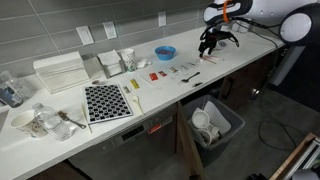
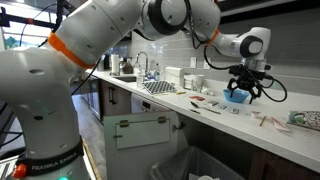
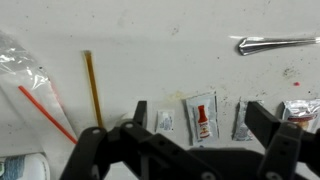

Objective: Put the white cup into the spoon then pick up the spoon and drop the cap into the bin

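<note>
The small white cap (image 1: pixel 200 56) (image 3: pixel 127 118) beside the end of the wooden stick is next for my gripper, which should go there and close on the cap's sides.
My gripper (image 1: pixel 210 45) hangs open and empty above the right part of the white counter, next to the blue bowl (image 1: pixel 165 52); it also shows in an exterior view (image 2: pixel 243 86). In the wrist view its open fingers (image 3: pixel 200 125) frame a hot-sauce packet (image 3: pixel 203 118) lying on the counter. The thin spoon (image 3: pixel 275 43) lies flat at the top right there, and shows dark in an exterior view (image 1: pixel 190 77). A small white cup (image 1: pixel 141 64) seems to stand left of the bowl. The dark-grey bin (image 1: pixel 215 122) stands below the counter with white cups inside.
Small sachets (image 3: pixel 243 120), a wooden stick (image 3: pixel 93 88) and a red straw (image 3: pixel 45 112) lie on the counter. A checkered mat (image 1: pixel 106 102), a white tray (image 1: pixel 62 72) and glassware (image 1: pixel 35 120) are further along. The wall is close behind.
</note>
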Motion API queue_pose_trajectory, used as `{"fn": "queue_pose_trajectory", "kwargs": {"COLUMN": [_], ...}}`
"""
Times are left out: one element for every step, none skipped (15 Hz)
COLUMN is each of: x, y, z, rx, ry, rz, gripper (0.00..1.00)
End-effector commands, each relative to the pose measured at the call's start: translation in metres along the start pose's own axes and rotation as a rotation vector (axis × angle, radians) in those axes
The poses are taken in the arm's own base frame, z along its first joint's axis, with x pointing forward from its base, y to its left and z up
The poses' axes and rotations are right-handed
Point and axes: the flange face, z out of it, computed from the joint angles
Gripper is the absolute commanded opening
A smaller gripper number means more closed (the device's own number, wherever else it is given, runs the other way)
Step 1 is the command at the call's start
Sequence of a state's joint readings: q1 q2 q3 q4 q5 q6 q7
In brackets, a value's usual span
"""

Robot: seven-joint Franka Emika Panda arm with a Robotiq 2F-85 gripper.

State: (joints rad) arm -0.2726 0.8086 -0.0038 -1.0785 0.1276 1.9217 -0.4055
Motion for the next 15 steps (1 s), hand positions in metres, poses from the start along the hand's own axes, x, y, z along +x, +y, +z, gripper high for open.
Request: {"fn": "queue_pose_trajectory", "kwargs": {"x": [0.011,0.013,0.015,0.017,0.019,0.022,0.014,0.016,0.017,0.018,0.019,0.021,0.024,0.027,0.03], "y": [0.006,0.007,0.009,0.011,0.012,0.014,0.011,0.013,0.013,0.014,0.014,0.015,0.015,0.014,0.013], "z": [0.013,0.015,0.017,0.02,0.022,0.024,0.018,0.02,0.022,0.023,0.024,0.025,0.031,0.033,0.036], "rx": [-0.016,-0.021,-0.034,-0.045,-0.053,-0.061,-0.03,-0.037,-0.04,-0.042,-0.043,-0.079,-0.079,-0.109,-0.119], "ry": [-0.056,-0.059,-0.059,-0.056,-0.044,-0.032,-0.033,-0.03,-0.028,-0.025,-0.024,-0.014,0.006,0.023,0.052], "rz": [0.088,0.113,0.144,0.169,0.194,0.213,0.171,0.186,0.193,0.196,0.197,0.232,0.253,0.278,0.294], "gripper": [1.0,1.0,1.0,1.0,1.0,1.0,1.0,1.0,1.0,1.0,1.0,1.0,1.0,1.0,1.0]}}
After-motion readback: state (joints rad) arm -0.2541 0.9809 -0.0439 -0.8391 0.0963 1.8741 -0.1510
